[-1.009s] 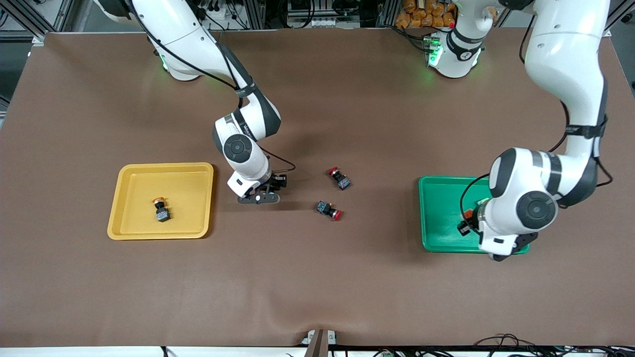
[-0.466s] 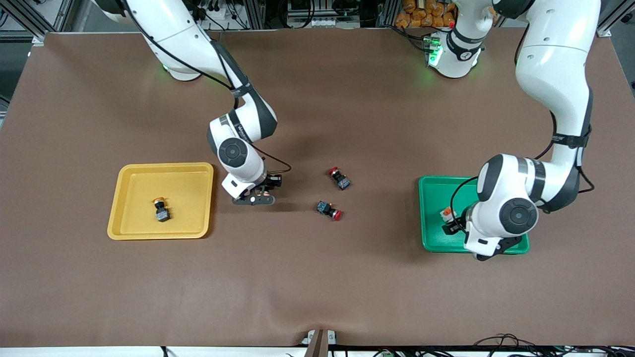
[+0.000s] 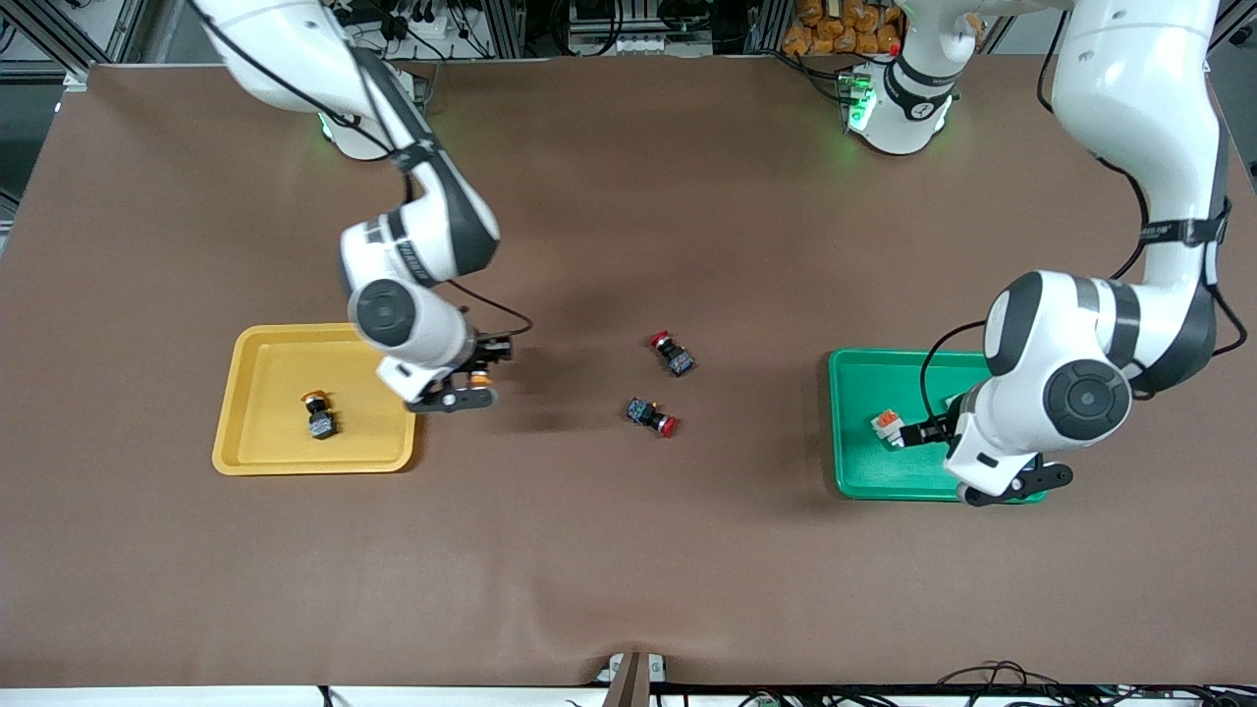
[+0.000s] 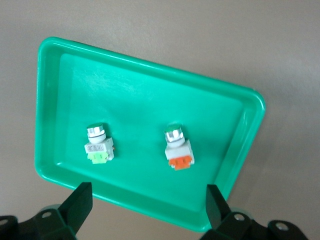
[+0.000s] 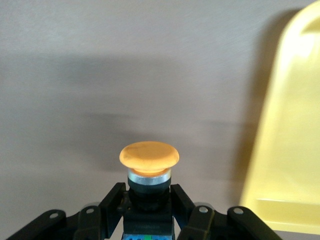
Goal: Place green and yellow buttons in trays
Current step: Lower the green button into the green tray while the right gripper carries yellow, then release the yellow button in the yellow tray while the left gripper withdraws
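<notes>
Next, I open my right gripper to let go of the yellow-capped button in the yellow tray (image 3: 377, 416), between the other yellow-capped button and the tray's rim.
My right gripper (image 3: 469, 391) is shut on a black-bodied button with a round yellow-orange cap (image 5: 149, 156), held over the table just beside the yellow tray (image 3: 257, 444). Another yellow-capped button (image 3: 316, 414) lies in that tray. My left gripper (image 4: 147, 200) hangs open with nothing in it over the green tray (image 4: 150, 85). Two white-bodied buttons lie in the green tray, one with a light-green end (image 4: 98, 147) and one with an orange end (image 4: 178, 150). In the front view the left arm hides part of the green tray (image 3: 864, 471).
Two black-bodied buttons with red caps (image 3: 672, 353) (image 3: 652, 415) lie on the brown table between the trays. The rim of the yellow tray (image 5: 290, 150) shows close beside my right gripper.
My left gripper opened, left the orange-ended button in the green tray and drew back toward the left arm's end. My right gripper carried its yellow-capped button toward the yellow tray.
</notes>
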Robot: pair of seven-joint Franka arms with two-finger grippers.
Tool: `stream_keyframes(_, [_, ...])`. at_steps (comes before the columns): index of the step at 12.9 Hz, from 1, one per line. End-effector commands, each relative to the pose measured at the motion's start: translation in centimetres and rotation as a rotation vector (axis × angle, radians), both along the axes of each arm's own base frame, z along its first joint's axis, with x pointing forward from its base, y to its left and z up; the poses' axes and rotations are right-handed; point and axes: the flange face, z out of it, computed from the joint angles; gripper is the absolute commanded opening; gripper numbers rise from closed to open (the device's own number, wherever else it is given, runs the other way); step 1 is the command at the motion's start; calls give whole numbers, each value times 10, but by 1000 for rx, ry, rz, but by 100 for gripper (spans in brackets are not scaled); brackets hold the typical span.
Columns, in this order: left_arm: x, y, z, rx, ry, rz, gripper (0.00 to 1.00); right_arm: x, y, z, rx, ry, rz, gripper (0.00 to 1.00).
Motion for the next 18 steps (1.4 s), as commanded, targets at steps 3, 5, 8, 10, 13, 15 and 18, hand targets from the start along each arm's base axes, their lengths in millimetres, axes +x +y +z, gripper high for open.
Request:
stream_keyframes(3, [-50,5,30,21,-2,-47,100,14,-106,5,25,42,148,0])
stream_keyframes(5, [-47,25,45,-6,-4,-138,100,21,-136,2,23,35,188,0])
stream_keyframes(8, [-36,52,92,-35,19,-221,100,20,-156,-4,35,32,219,0])
stream_keyframes(10, [-32,57,139,-59,24,-232,100,19,-160,-17,22,-20,226,0])
stream_keyframes(13, [-53,60,209,-92,-12,-195,100,25,-157,-56,8,-76,257,0])
stream_keyframes(15, [-69,56,243,-122,-55,-172,100,26,-158,-68,6,-84,263,0])
stream_keyframes(18, [-87,60,270,-121,-62,-166,100,28,-161,-84,9,-106,297,0])
